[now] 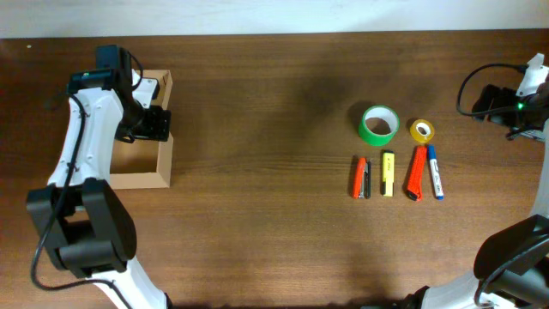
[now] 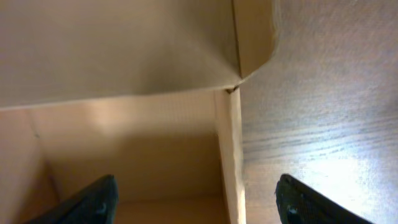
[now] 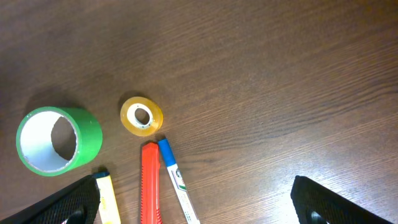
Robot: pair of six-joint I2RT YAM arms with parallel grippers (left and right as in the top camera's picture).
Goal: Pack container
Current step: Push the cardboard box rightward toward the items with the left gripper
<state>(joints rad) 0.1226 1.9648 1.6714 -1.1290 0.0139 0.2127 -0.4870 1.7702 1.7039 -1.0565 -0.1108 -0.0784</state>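
Next, I close my right gripper on the side (image 1: 395,122) (image 3: 90,134) of the green tape roll that faces the small yellow tape roll.
The container, a tan cardboard box (image 1: 137,179), stands open at the far left of the table. My left gripper (image 1: 154,124) is open and straddles the box's right wall (image 2: 229,155), one finger inside the box and one outside over the table (image 2: 196,186). The part of the box interior that shows holds nothing. My right gripper (image 1: 489,101) is open and empty (image 3: 196,193) at the far right, above bare table just right of the items.
A green tape roll (image 1: 378,124) and a small yellow tape roll (image 1: 421,130) lie right of centre. Below them lie an orange and black stapler (image 1: 360,178), a yellow marker (image 1: 388,173), a red cutter (image 1: 416,173) and a blue marker (image 1: 435,172).
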